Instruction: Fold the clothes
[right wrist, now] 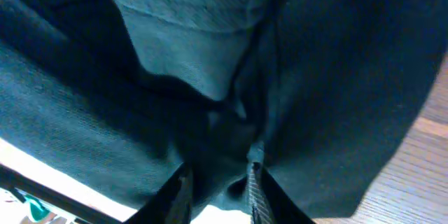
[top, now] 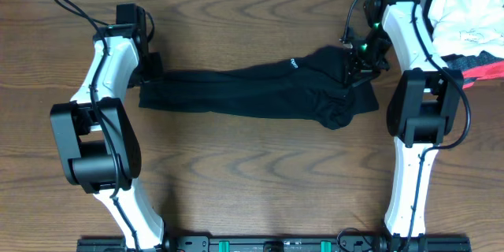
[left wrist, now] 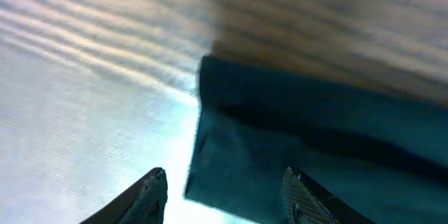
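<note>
My right gripper holds only a loose fold at the bunched end. It should open and take a deeper hold (top: pixel 337 86) before my left gripper folds the shirt.
The clothes (top: pixel 252 90), a black shirt with a small white mark, lie in a long narrow band across the middle of the table. My left gripper (top: pixel 150 67) is at the band's left end. In the left wrist view it (left wrist: pixel 225 175) is open, and the shirt's corner (left wrist: pixel 315 140) lies flat on the wood between and ahead of the fingers. My right gripper (top: pixel 358 67) is over the bunched right end. Its (right wrist: pixel 219 168) fingers stand a little apart, with a loose fold of the black fabric (right wrist: pixel 210 42) in the gap and one mesh pad (right wrist: pixel 255 175) bare.
A pile of white and red garments (top: pixel 468 24) sits at the back right corner, just right of my right arm. The wooden table (top: pixel 252 189) runs toward the front, where a black rail (top: pixel 276 244) lines the edge.
</note>
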`<state>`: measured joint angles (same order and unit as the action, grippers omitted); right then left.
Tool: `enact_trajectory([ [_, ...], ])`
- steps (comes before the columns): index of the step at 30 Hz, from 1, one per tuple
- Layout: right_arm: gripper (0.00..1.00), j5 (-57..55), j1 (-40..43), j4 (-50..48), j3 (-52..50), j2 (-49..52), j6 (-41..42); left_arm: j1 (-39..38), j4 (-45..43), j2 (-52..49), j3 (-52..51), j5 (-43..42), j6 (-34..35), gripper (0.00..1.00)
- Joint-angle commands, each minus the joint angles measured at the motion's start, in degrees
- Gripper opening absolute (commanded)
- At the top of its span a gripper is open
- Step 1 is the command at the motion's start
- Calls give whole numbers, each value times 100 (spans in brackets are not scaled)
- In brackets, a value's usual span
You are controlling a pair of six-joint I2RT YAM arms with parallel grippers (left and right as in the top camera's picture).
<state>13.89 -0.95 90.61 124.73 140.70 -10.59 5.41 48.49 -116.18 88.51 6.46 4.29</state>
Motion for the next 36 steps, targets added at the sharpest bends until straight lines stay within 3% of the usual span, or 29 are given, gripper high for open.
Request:
enact_trajectory([
  [1, 27, -61, 232, 26, 76, -173, -13, 105, 90, 52, -9, 391, 4, 55],
  [7, 27, 791, 437, 92, 492, -175, -295, 262, -85, 459, -7, 109, 70, 55],
  [12, 32, 1073, 219, 275, 1082, -175, -713, 540, -66, 463, -22, -981, -70, 55],
  [13, 29, 1051, 155, 304, 1185, -175, -728, 625, -52, 461, -22, -1231, -85, 55],
  [14, 20, 1034, 120, 313, 1235, -175, -726, 706, -52, 461, -22, -1436, -103, 55],
  [15, 1, 1036, 87, 310, 1248, -175, -726, 798, -52, 461, -22, -1668, -151, 55],
  [16, 2, 1069, 66, 313, 1241, -175, -721, 881, -55, 461, -22, -1853, -188, 55],
  [22, 2, 1204, -168, 76, 490, -173, -726, 1327, 81, 459, -24, -2752, -476, 55],
  [36, 1, 494, -238, -1829, -1449, -173, 138, 1370, 81, 448, -334, -2793, -1032, 54],
])
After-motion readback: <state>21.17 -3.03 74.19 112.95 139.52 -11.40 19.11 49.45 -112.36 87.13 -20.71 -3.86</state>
